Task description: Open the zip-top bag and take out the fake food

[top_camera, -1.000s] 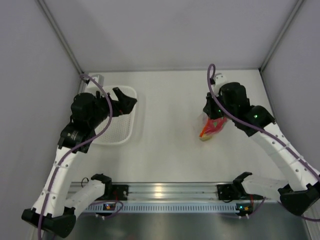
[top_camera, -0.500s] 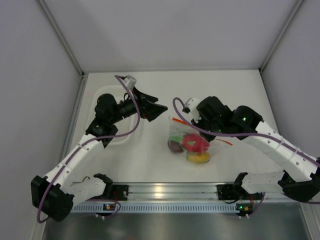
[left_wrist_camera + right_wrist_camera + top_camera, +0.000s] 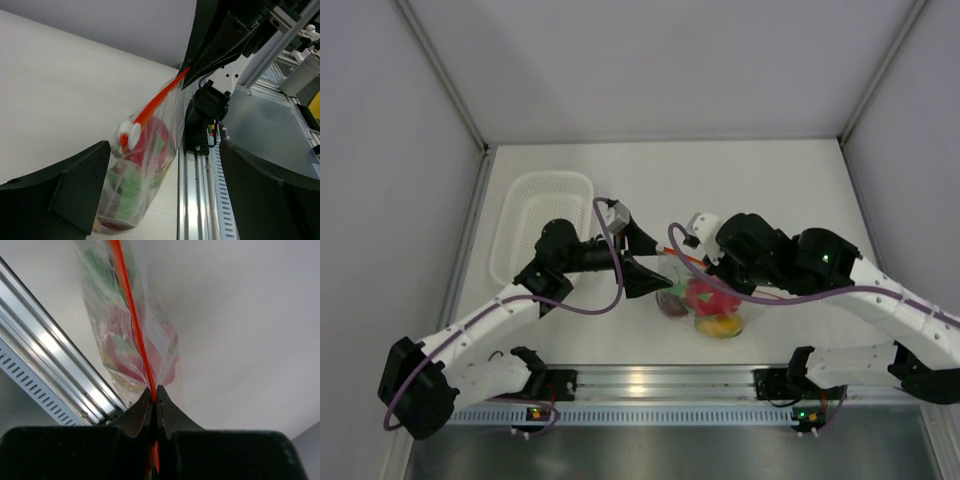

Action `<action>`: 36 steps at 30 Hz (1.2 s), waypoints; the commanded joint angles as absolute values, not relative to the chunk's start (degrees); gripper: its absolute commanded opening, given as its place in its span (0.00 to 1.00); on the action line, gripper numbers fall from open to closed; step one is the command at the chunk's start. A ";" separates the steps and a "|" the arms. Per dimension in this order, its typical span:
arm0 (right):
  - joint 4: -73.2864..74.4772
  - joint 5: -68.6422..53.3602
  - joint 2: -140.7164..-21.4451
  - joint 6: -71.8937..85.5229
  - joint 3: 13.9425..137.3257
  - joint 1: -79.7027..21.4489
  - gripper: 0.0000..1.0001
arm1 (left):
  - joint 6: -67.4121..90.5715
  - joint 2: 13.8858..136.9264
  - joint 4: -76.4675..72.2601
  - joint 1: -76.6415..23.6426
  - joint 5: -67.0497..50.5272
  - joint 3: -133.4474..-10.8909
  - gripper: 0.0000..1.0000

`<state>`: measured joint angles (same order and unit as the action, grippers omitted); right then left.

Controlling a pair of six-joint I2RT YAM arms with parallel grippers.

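Note:
Next, I pinch the zip's slider end (image 3: 661, 249) with my left gripper before my right gripper moves there, because my right gripper holds the bag's zip away from its white slider.
The zip-top bag (image 3: 700, 300) hangs from my right gripper (image 3: 712, 266) just above the table's front middle. In the right wrist view the jaws (image 3: 154, 391) are shut on its orange-red zip strip (image 3: 131, 315). Through the plastic I see the fake food: a red fruit with green leaves (image 3: 706, 291), a dark maroon one (image 3: 671, 304) and a yellow-orange one (image 3: 721, 325). My left gripper (image 3: 663, 270) is open at the bag's left end. In the left wrist view its fingers (image 3: 162, 155) straddle the bag (image 3: 140, 180), whose white slider (image 3: 131, 135) sits on the strip.
A white perforated basket (image 3: 542, 177) stands at the left back. The aluminium rail (image 3: 650, 385) runs along the front edge, in front of the bag. Grey walls close in the left, right and back sides.
My left gripper has swung from beside the basket down and right to the bag's left end. The right gripper has shifted the bag slightly toward the front.

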<state>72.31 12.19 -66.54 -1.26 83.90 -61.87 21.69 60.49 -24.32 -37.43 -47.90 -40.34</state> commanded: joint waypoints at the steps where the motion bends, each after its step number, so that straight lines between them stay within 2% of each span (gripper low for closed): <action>1: 67.15 14.41 -61.71 -2.63 83.77 -63.02 0.00 | 19.42 59.68 -30.23 -38.14 -50.18 -39.38 0.95; 3: 66.71 14.68 -60.91 -2.81 83.67 -63.10 0.00 | 19.25 60.29 -30.23 -38.32 -50.36 -39.02 0.90; 7: 65.48 14.59 -58.98 -3.34 83.41 -63.10 0.00 | 18.55 61.52 -30.23 -39.72 -48.26 -39.37 0.73; 8: 65.30 14.59 -58.28 -3.34 83.23 -63.02 0.00 | 18.46 61.87 -30.23 -39.90 -47.64 -39.72 0.73; 11: 65.13 13.89 -57.57 -3.43 82.97 -63.02 0.00 | 18.19 63.45 -30.32 -40.95 -46.15 -41.39 0.72; 14: 65.21 12.40 -57.48 -3.52 83.23 -63.10 0.00 | 17.58 64.25 -30.32 -41.92 -41.68 -42.19 0.85; 15: 65.30 12.04 -57.31 -3.60 83.23 -63.11 0.00 | 17.40 64.34 -30.32 -42.10 -40.53 -42.19 0.87; 20: 65.39 9.67 -56.52 -4.04 83.06 -63.11 0.00 | 18.62 64.51 -33.21 -42.28 -39.81 -41.84 0.84; 23: 64.69 9.05 -55.64 -4.22 82.88 -63.11 0.00 | 20.47 64.25 -35.67 -42.36 -42.09 -41.57 0.69; 25: 64.25 9.05 -55.11 -4.48 82.79 -63.11 0.00 | 20.83 63.63 -36.38 -42.80 -43.42 -41.13 0.52; 26: 63.38 8.97 -54.32 -4.57 82.71 -63.11 0.00 | 21.00 63.11 -36.56 -42.98 -43.42 -41.05 0.38; 29: 62.41 6.51 -53.09 -5.10 82.27 -63.11 0.00 | 21.70 61.79 -37.35 -43.24 -43.07 -40.25 0.25; 32: 61.70 4.31 -52.30 -5.19 81.92 -63.11 0.00 | 22.41 60.65 -37.53 -43.33 -43.24 -40.34 0.27; 33: 61.70 3.87 -52.29 -5.19 81.83 -63.11 0.00 | 22.50 60.38 -37.62 -43.33 -43.59 -40.69 0.35; 35: 61.79 3.34 -52.47 -5.10 81.74 -63.11 0.00 | 22.50 59.60 -37.53 -43.33 -43.77 -40.78 0.60; 36: 61.87 2.38 -52.56 -5.10 81.74 -63.19 0.00 | 22.33 59.59 -37.62 -43.42 -43.86 -40.87 0.62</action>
<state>68.16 5.37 -53.10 -4.47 81.36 -62.11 22.26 61.49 -33.04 -43.09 -42.57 -39.64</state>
